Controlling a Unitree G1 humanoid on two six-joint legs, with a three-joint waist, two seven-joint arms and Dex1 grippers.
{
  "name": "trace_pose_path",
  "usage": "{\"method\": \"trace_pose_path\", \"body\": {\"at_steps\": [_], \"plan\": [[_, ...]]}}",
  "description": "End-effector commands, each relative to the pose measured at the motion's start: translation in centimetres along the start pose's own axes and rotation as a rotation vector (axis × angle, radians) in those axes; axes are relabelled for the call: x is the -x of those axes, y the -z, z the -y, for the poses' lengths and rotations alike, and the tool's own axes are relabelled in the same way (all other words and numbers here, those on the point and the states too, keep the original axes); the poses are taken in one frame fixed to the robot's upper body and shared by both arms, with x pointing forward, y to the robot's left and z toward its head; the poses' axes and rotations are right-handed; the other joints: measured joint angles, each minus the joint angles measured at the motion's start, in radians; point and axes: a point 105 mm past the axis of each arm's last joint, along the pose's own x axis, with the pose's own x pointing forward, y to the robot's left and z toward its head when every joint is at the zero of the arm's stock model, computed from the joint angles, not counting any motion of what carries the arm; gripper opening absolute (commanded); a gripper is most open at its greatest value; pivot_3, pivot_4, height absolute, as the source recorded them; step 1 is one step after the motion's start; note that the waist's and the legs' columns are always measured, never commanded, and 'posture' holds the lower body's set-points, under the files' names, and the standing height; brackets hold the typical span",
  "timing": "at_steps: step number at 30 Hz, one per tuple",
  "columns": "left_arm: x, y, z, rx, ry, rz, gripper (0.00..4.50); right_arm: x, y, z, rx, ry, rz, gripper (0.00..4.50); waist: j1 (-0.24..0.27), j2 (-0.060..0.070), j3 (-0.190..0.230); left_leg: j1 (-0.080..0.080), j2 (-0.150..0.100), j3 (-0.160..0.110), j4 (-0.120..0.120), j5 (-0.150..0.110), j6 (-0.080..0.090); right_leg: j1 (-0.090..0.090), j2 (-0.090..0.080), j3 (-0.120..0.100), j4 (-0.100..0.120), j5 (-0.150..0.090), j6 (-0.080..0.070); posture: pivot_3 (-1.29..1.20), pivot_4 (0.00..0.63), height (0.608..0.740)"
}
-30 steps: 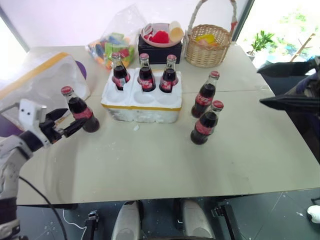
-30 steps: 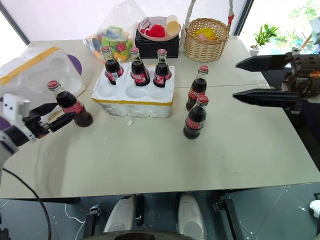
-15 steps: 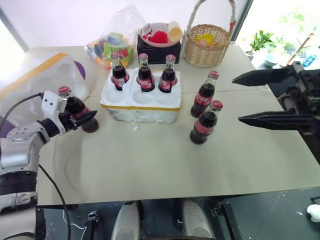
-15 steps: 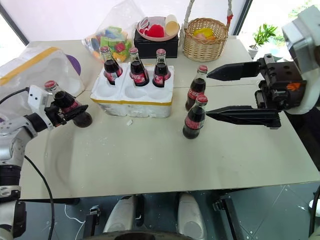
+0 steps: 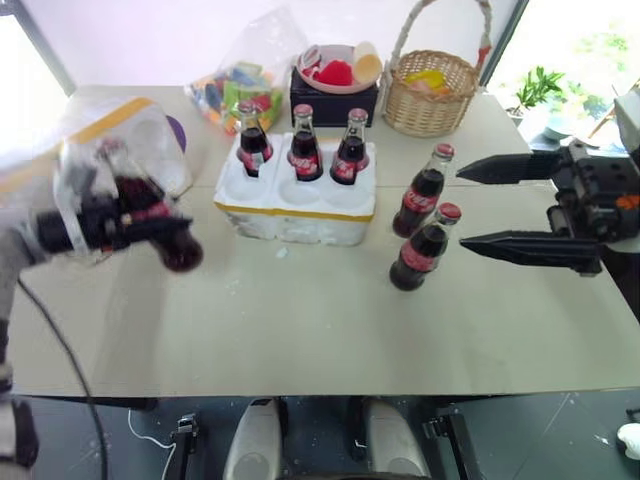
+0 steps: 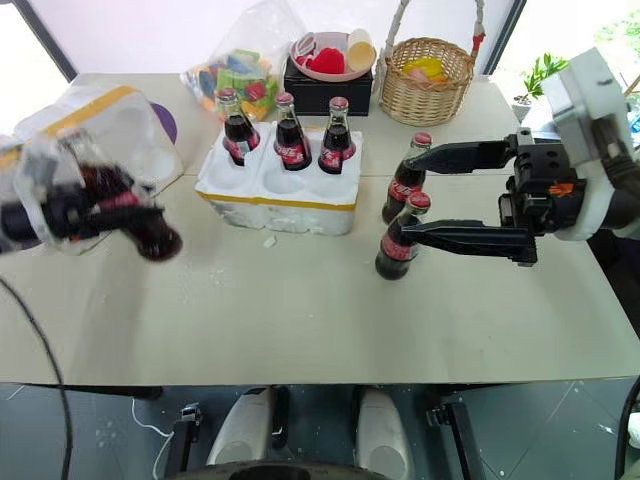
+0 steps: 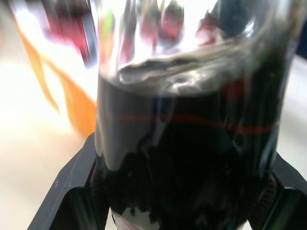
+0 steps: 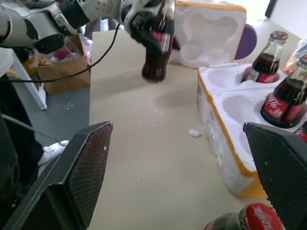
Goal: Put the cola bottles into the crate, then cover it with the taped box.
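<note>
I should let go of the cola bottle with my left gripper in the crate's empty front hollow [image 5: 243, 188] nearest the taped box.
The crate [image 5: 295, 210] stands mid-table with three cola bottles [image 5: 303, 155] in its back row of wells; the front wells are empty. My left gripper [image 5: 150, 218] is shut on another cola bottle [image 5: 182, 252], held tilted above the table left of the crate; it looms close in the left wrist view [image 7: 187, 143]. Two more bottles [image 5: 420, 250] stand right of the crate. My right gripper [image 5: 461, 208] hangs open beside them, holding nothing. The taped box [image 5: 100, 145] lies on its side at the far left, hollow side showing [image 8: 211, 28].
Along the table's back edge are a bag of coloured blocks [image 5: 232, 90], a black box bearing a pink bowl [image 5: 335, 85] and a wicker basket [image 5: 432, 95]. White foam crumbs [image 5: 282, 252] lie in front of the crate.
My left gripper closed on the bottle at the left and lifted it off the table, a little away from the crate. My right gripper reached leftward toward the two standing bottles. The camera shifted.
</note>
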Motion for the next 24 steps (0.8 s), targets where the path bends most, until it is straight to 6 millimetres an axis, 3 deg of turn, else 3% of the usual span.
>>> {"method": "trace_pose_path", "body": {"at_steps": [1,7,12,18,24], "plan": [[-2.2,-2.7,-1.0,-0.081,0.009,0.084,2.81,0.5,-0.7,-0.1,0.053,0.045,0.019,4.50,0.005,0.000,0.000,0.000,0.000,0.000,0.000,0.000,0.000,0.001,0.000,0.000,-0.001,0.000,0.001,0.00,0.150,0.740],[-6.8,-3.4,-2.2,-0.134,0.058,0.106,2.81,0.5,0.0,0.2,0.042,0.097,0.017,4.50,0.004,-0.001,0.000,0.000,-0.001,0.000,-0.001,0.000,0.001,0.001,0.001,0.000,-0.001,0.003,0.006,0.00,0.150,0.740],[-9.2,-3.0,-3.2,-0.167,0.052,0.089,2.81,0.7,0.4,0.3,0.032,0.140,0.020,4.50,0.002,-0.001,0.000,0.000,-0.001,0.000,-0.002,0.000,0.001,0.000,0.001,0.001,0.000,0.003,0.006,0.00,0.150,0.740],[-10.8,-3.6,-3.4,-0.186,0.057,0.095,2.81,0.6,0.8,0.3,0.023,0.179,0.032,4.50,0.005,-0.002,0.001,0.000,-0.001,0.000,-0.001,0.000,0.001,0.000,0.001,0.001,0.000,0.003,0.006,0.00,0.150,0.740],[-11.2,-3.4,-3.5,-0.182,0.055,0.099,2.81,0.5,1.1,0.6,0.010,0.206,0.038,4.50,0.003,-0.002,0.001,-0.001,-0.001,-0.001,-0.001,0.000,0.001,0.000,0.001,0.000,0.000,0.003,0.006,0.00,0.150,0.740]]}}
